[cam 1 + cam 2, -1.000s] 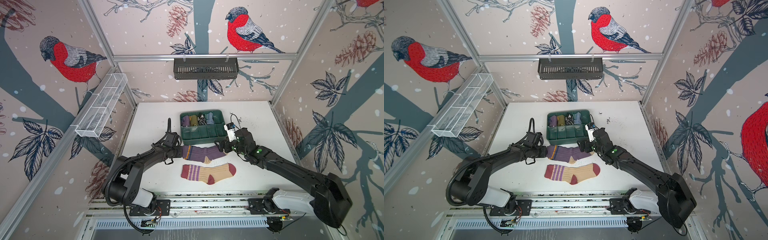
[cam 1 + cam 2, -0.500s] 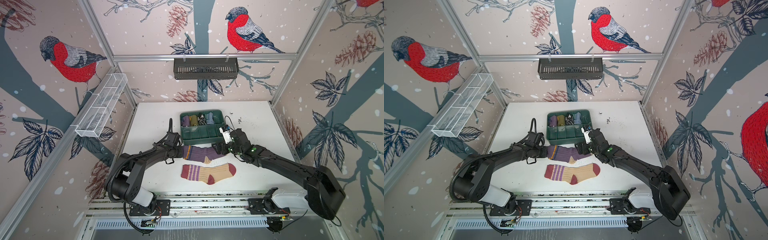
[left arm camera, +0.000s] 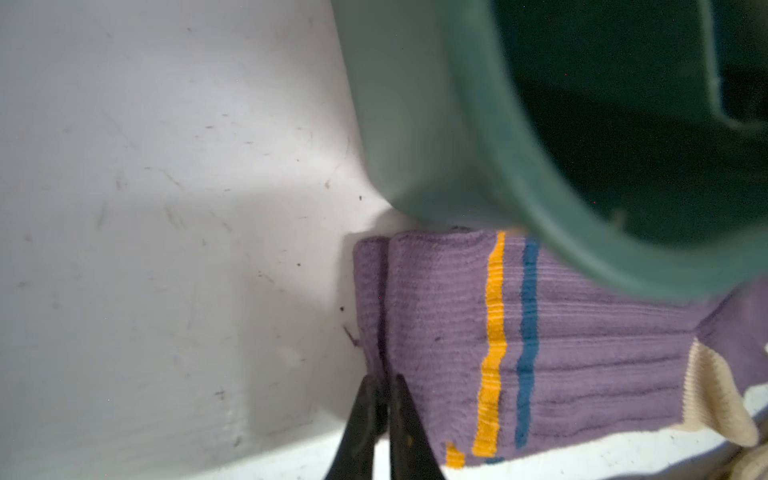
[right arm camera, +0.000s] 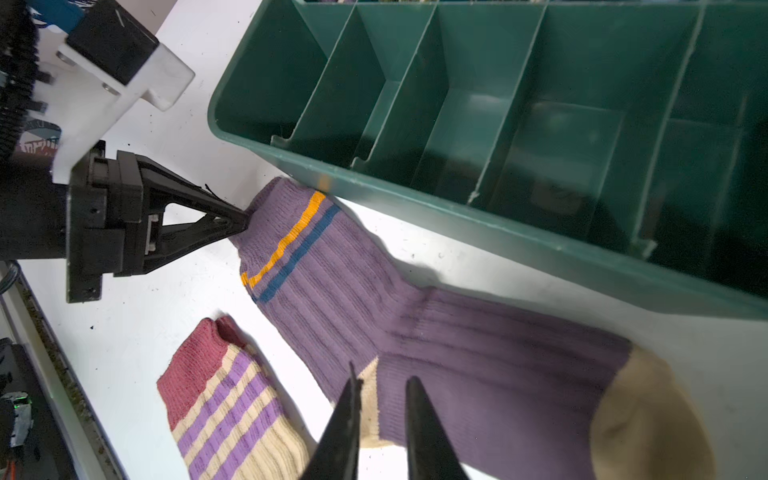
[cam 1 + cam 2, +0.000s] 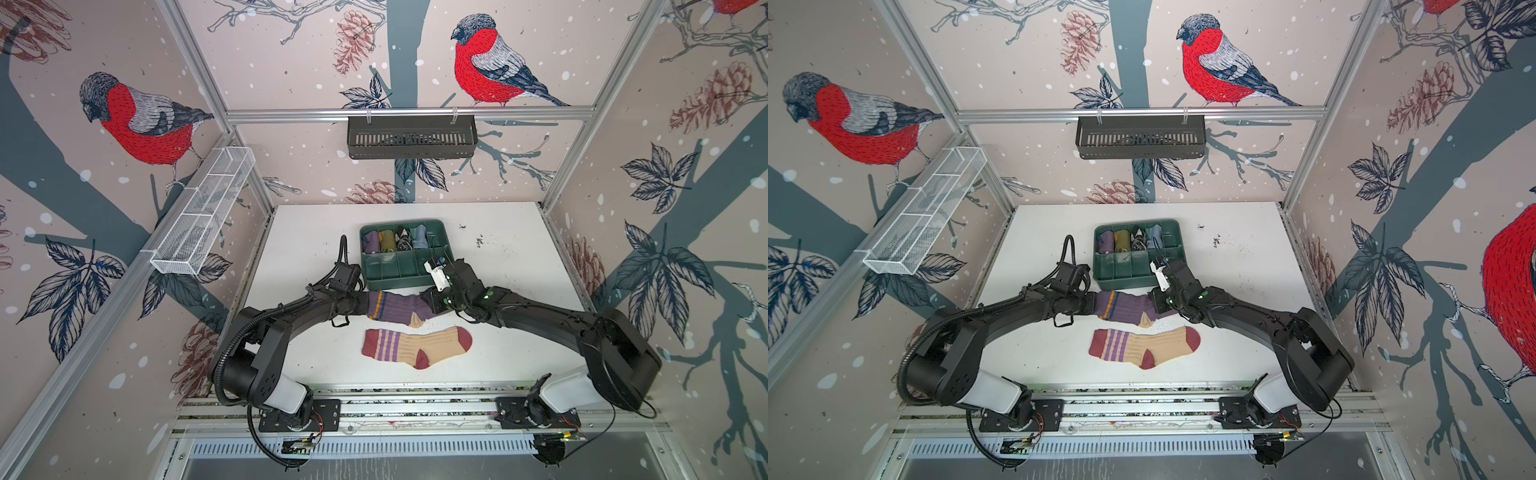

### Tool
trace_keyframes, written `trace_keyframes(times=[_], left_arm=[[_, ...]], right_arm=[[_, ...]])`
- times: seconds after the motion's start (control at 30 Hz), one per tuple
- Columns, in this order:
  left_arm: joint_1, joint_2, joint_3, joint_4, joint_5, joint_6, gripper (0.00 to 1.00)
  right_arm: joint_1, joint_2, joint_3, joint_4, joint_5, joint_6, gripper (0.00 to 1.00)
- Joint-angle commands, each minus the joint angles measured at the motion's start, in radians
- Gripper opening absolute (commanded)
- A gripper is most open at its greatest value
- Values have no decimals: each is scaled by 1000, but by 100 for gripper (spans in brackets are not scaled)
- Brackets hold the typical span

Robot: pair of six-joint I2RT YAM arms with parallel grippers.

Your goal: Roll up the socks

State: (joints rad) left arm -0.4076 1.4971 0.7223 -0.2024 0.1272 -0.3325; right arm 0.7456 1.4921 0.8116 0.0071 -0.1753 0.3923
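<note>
The cuff's lower edge sticks out past its upper layer. Next, my left gripper opens and takes both layers of the cuff together (image 3: 386,348) before it folds the cuff toward the sock's tan heel.
The purple sock (image 5: 390,307) (image 5: 1125,309) lies flat just in front of the green tray, cuff to the left. My left gripper (image 5: 366,305) (image 3: 384,384) is shut on the edge of that cuff, as the right wrist view also shows (image 4: 243,218). My right gripper (image 5: 429,301) (image 4: 382,378) covers the sock's foot. Its fingers are drawn in to a narrow gap on the fabric by the tan heel (image 4: 370,399). The tan sock (image 5: 419,347) (image 5: 1150,345) (image 4: 232,407), with dark red cuff, heel and toe, lies flat nearer the front, untouched.
The green divided tray (image 5: 399,282) (image 4: 457,216) stands right behind the purple sock, almost touching its cuff. Rolled bundles (image 5: 395,241) fill its back row, all but the empty right end. A black basket (image 5: 411,137) hangs on the back wall, a white mesh basket (image 5: 203,216) on the left.
The right gripper has moved left over the purple sock's foot and drawn its wide-open jaws together. The left jaws have closed on the cuff. The tan sock has not moved.
</note>
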Motion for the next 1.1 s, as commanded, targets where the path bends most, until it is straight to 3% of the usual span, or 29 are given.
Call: trace_keyframes(times=[0.0,0.27,0.4,0.53,0.9,1.07], left_arm=[[-12,-22,15,-35,6,15,11],[-48,-43,43,-82,-22,26,10],[-49,-53,37,-94,-80,4,25],[-48,-67,31,-109,-144,-27,40],[-48,32,35,-80,-147,-33,40],[-48,35,37,-68,-133,-28,34]], right_arm=[[12,34,13,49,-41,25,16],[30,123,29,119,-115,61,11],[40,150,40,126,-121,69,10],[42,150,42,124,-119,68,18],[45,158,43,110,-115,65,18],[46,170,46,102,-106,62,18]])
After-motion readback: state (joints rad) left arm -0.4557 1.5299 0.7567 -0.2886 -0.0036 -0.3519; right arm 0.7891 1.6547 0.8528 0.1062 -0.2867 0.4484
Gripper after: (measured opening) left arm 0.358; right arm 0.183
